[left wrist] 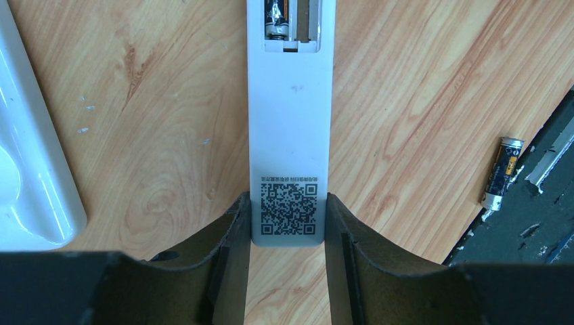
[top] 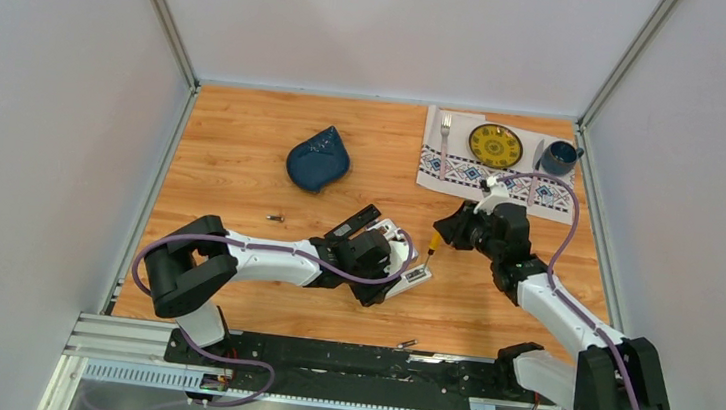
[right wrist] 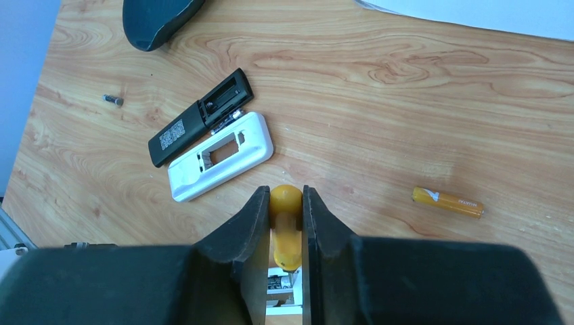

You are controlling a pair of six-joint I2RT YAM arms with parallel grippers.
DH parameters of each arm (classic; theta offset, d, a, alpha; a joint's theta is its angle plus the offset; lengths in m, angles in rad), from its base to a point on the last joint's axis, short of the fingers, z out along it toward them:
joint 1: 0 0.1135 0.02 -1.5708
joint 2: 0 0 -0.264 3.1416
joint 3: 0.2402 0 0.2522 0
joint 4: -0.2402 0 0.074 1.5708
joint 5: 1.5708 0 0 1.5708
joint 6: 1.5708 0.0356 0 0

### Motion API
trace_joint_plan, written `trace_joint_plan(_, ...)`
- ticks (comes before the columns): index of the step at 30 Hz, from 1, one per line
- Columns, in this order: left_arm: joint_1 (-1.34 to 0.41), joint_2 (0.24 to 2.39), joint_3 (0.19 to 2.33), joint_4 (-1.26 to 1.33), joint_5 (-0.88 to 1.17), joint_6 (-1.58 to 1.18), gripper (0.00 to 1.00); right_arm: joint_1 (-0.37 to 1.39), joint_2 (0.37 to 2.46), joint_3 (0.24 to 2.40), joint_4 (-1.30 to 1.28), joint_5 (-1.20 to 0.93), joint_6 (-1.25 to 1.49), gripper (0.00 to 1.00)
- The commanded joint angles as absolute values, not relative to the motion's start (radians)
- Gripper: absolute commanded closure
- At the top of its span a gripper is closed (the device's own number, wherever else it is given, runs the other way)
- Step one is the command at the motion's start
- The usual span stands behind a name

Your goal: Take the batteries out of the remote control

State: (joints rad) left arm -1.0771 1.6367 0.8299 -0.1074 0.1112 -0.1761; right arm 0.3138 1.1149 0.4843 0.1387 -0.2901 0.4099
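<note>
Once the last battery is pried out of the white remote, my right gripper will put the orange screwdriver down on the wood (top: pixel 384 272) (right wrist: pixel 272 245) just in front of the white remote shell.
My left gripper (left wrist: pixel 286 204) is shut on the QR-code end of a white remote control (left wrist: pixel 290 122) lying face down on the wood. Its battery compartment is open at the far end, and one battery (left wrist: pixel 277 15) sits in the left slot. My right gripper (right wrist: pixel 284 194) is shut on an orange screwdriver (right wrist: pixel 286 227). The screwdriver's tip points down into that open compartment (right wrist: pixel 281 286). In the top view both grippers, left (top: pixel 396 258) and right (top: pixel 441 235), meet at mid-table. Loose batteries lie on the wood: an orange one (right wrist: pixel 448 202), a dark one (left wrist: pixel 502 172) and a small grey one (right wrist: pixel 113 100).
A black remote (right wrist: pixel 200 116) with an open back lies beside a white remote shell (right wrist: pixel 220 157). A dark blue dish (top: pixel 318 159) stands further back. A placemat (top: pixel 462 174) at the back right carries a plate, a fork and a mug. The black base rail (top: pixel 344 359) runs along the near edge.
</note>
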Motion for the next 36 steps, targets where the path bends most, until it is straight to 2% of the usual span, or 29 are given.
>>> trace_joint_plan(1, -1.081, 1.692, 0.815, -0.170, 0.156, -0.199, 1.00, 0.330, 1.118, 0.443, 0.186, -0.356, 0.457, 1.00)
trace_joint_plan(15, -1.081, 1.703, 0.819, -0.163, 0.161, -0.204, 1.00, 0.331, 1.066, 0.396, 0.360, -0.471, 0.564, 1.00)
trace_joint_plan(23, -1.081, 1.713, 0.819, -0.167, 0.149, -0.216, 1.00, 0.331, 1.022, 0.406, 0.341, -0.485, 0.586, 1.00)
trace_joint_plan(36, -1.081, 1.717, 0.821, -0.169, 0.144, -0.218, 1.00, 0.333, 1.103, 0.440, 0.311, -0.494, 0.569, 1.00)
